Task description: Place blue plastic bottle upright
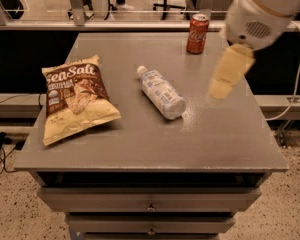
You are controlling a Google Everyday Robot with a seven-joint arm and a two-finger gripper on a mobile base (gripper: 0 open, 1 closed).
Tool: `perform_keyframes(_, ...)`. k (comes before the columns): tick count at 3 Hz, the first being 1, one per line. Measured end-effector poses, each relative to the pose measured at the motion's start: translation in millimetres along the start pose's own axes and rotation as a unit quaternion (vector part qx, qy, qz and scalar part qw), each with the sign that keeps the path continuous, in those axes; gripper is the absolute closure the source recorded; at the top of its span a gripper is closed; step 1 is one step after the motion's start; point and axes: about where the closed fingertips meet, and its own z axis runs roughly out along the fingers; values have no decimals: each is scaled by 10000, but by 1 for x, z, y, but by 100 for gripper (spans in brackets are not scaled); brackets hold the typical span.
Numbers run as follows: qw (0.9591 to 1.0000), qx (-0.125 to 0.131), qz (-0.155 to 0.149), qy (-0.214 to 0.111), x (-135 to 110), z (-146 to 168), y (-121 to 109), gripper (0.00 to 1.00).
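Note:
The blue plastic bottle's upper part (153,81), just below its white cap, is the spot my gripper will go to next and close on.
The blue plastic bottle (161,93) lies on its side near the middle of the grey table (140,139), white cap pointing to the far left, base to the near right. My gripper (225,76) hangs blurred above the table's right part, to the right of the bottle and apart from it. It holds nothing that I can see.
A red soda can (197,33) stands upright at the table's far right, just behind the gripper. A yellow-and-brown sea salt chip bag (76,98) lies flat at the left. Drawers sit below the table's front edge. A rail runs behind the table.

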Motion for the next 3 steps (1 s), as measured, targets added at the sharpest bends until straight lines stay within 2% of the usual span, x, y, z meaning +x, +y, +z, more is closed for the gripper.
perform_keyframes(1,9987,-139,469,-125,-50,33,-25,0)
perform_keyframes(2,9943,-139,1032,-217,-87,68,-49,0)
perform_keyframes(3,9879,10,1539,-209,-105,101,-73,0)
